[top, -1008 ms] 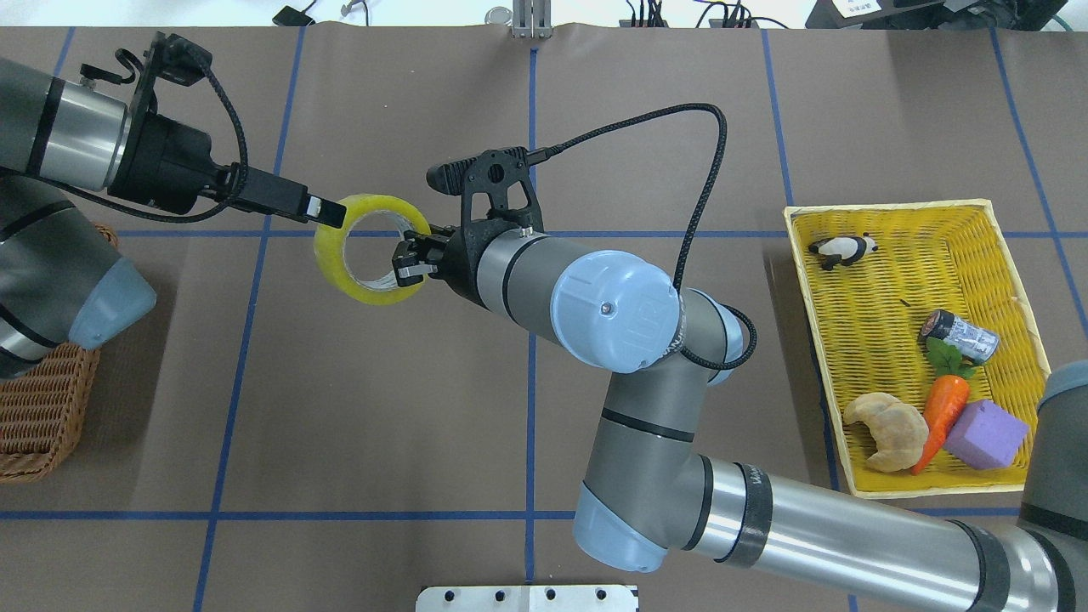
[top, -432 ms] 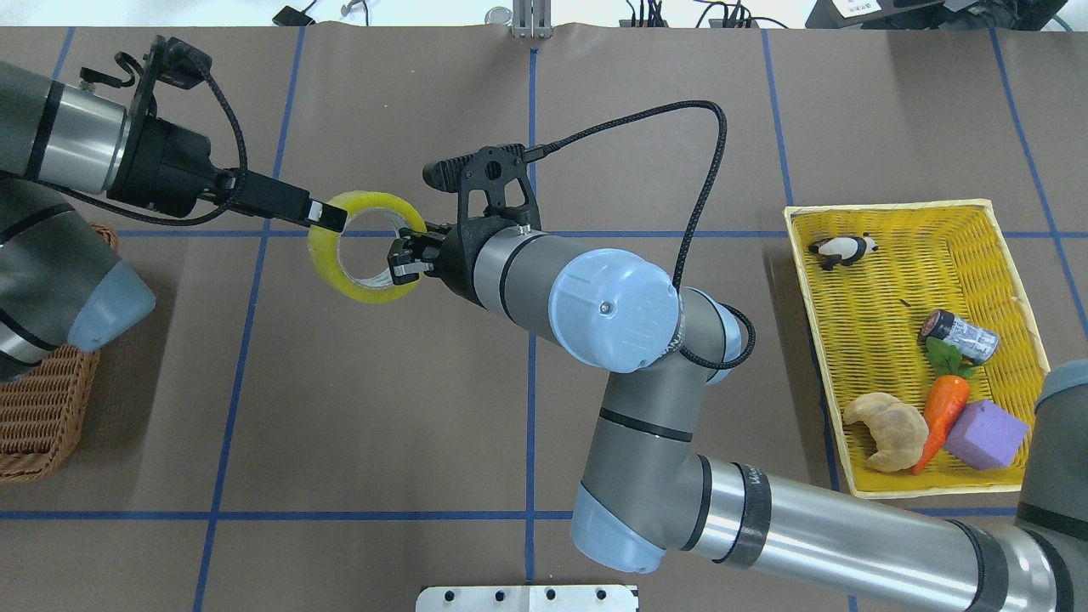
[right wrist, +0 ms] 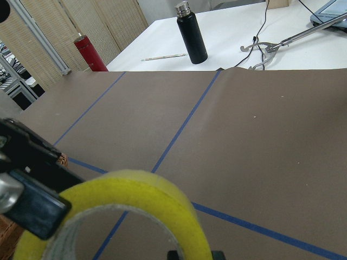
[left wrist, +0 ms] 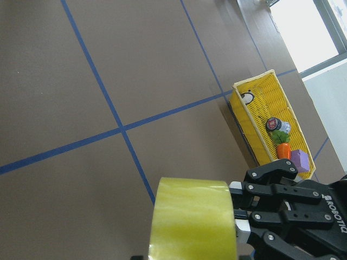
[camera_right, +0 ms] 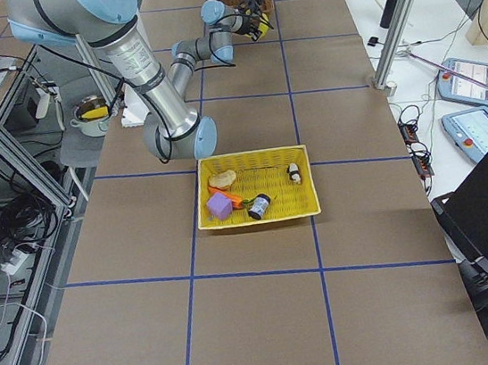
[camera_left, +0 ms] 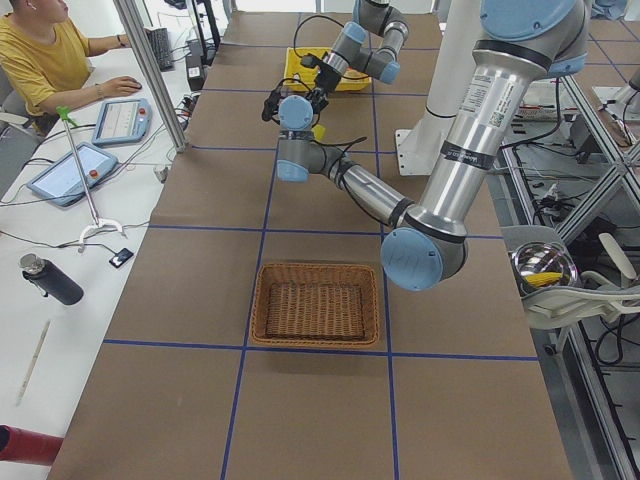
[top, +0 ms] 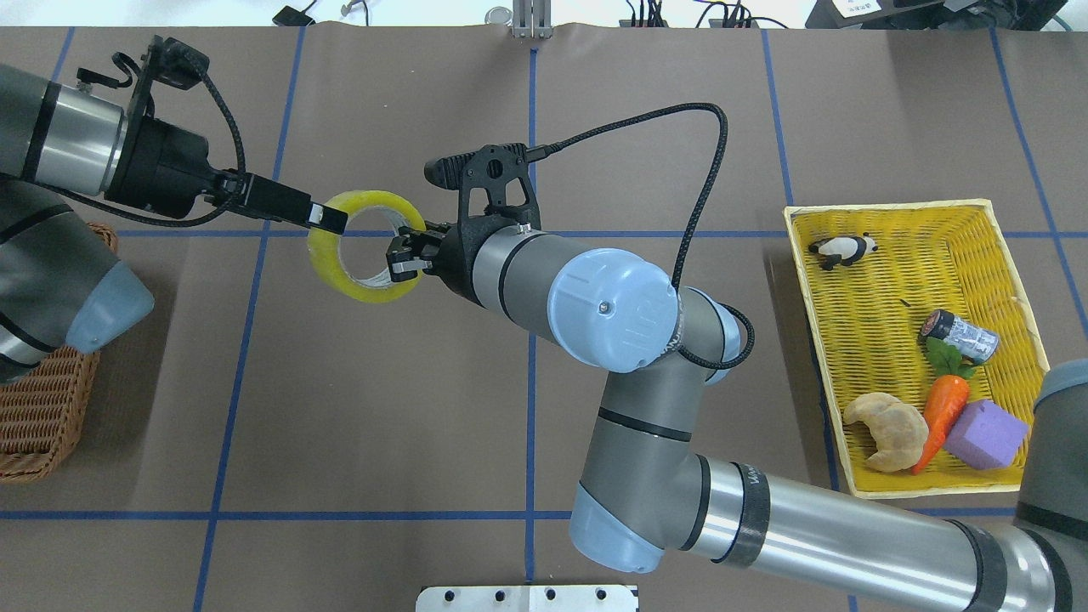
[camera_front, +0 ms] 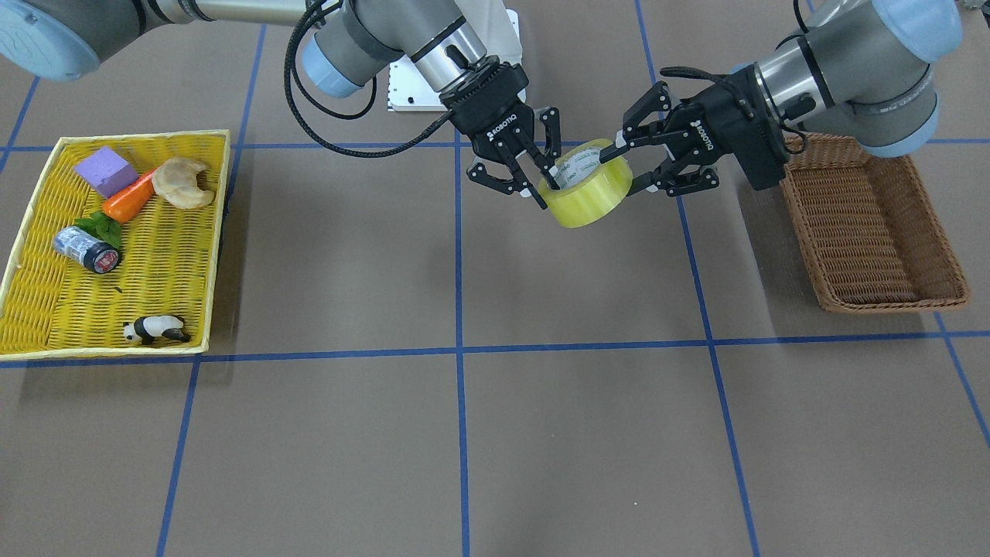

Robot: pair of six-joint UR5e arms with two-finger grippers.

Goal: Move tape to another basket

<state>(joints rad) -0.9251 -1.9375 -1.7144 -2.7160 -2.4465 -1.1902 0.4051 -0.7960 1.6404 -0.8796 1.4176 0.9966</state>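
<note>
I will release the tape, hanging above the table's middle, with my left gripper inside the brown wicker basket [camera_front: 873, 200], in the half nearer the white stand.
The tape [camera_front: 588, 203], a wide yellowish roll, hangs in mid-air above the table's middle, held from both sides. My left gripper [camera_front: 628, 166] is shut across the roll's width on the side nearer the basket; its top finger lies on the roll in the overhead view [top: 327, 218]. My right gripper [camera_front: 547, 186] is shut on the roll's wall, one finger inside the core. The tape also shows in the overhead view [top: 327, 268], the left wrist view [left wrist: 192, 222] and the right wrist view [right wrist: 146, 197]. The brown wicker basket [camera_front: 866, 232] stands empty below my left arm.
A yellow woven tray [camera_front: 155, 263] stands at the table's right end. It holds a panda figure [camera_front: 155, 330], a small can [camera_front: 85, 249], a carrot [camera_front: 131, 201], a croissant [camera_front: 184, 182] and a purple block [camera_front: 100, 170]. An operator [camera_left: 50, 60] sits beyond the table.
The tape and both grippers have shifted slightly toward the brown basket side. The left gripper has closed further; the right grip looks unchanged.
</note>
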